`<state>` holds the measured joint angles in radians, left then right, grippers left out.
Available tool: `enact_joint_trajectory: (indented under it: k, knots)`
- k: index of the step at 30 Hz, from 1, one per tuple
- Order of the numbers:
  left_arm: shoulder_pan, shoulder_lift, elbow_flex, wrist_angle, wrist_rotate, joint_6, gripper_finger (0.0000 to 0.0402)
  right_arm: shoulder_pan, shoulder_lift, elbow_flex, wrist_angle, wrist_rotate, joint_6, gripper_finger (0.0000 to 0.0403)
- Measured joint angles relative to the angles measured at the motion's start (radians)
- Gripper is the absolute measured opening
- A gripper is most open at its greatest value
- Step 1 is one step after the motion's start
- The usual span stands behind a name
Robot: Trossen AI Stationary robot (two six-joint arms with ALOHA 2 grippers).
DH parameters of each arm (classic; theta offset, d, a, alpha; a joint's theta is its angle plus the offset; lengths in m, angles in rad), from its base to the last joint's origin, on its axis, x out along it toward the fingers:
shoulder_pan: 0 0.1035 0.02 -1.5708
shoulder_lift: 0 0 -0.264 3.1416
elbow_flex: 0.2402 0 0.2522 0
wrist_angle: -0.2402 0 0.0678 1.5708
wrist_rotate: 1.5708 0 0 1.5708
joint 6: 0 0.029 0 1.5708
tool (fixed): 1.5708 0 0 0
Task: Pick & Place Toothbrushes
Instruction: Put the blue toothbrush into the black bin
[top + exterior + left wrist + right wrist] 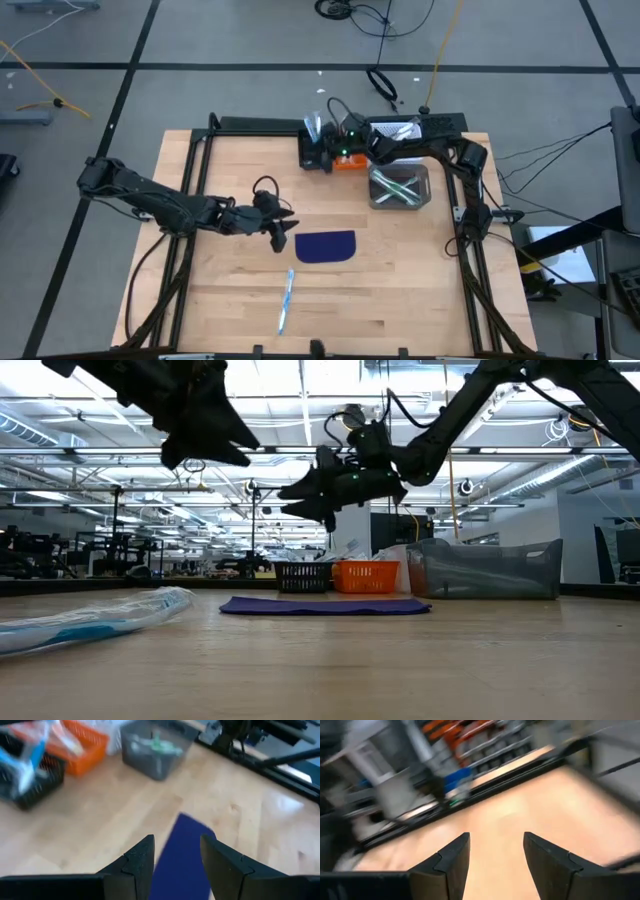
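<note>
Next, my left gripper grips the light-blue toothbrush's neck [289, 282] just below its head, at the end nearest the dark blue mat.
One light-blue toothbrush [287, 300] in a clear wrapper lies flat on the wooden table near its front edge; the low view shows it too [95, 618]. Green and white toothbrushes [398, 188] lie in a clear grey bin [425, 190] at the back right. More wrapped ones [27, 755] stick out of a black basket [30, 785]. My left gripper [282, 238] hangs open above the left end of a dark blue mat [327, 245], its fingers [140, 862] apart over the mat [182, 850]. My right gripper [322, 138] hovers open and tilted above the baskets, nothing between its fingers [452, 860].
A black basket [314, 152] and an orange basket [350, 163] stand side by side at the back, left of the bin. A black frame [250, 124] runs along the table's far edge and sides. Bare wood lies left of the mat and around the loose toothbrush.
</note>
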<state>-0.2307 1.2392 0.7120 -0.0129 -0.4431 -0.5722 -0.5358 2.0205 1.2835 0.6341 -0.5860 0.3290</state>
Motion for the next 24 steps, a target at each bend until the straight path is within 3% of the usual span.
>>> enact_joint_trajectory:
  k: [8,18,24]
  knots:
    - [-0.088,0.070,0.000,-0.105,0.133,-0.261,0.0161,0.079,0.000,-0.001,-0.087,-0.222,-0.001,0.0180]
    - [-0.263,0.300,0.000,-0.034,0.172,-0.656,0.0161,0.178,0.000,-0.001,-0.346,-0.227,-0.164,0.0180]
    - [-0.320,0.411,0.000,0.137,0.185,-0.740,0.0161,0.215,0.000,-0.001,-0.412,-0.227,-0.211,0.0180]
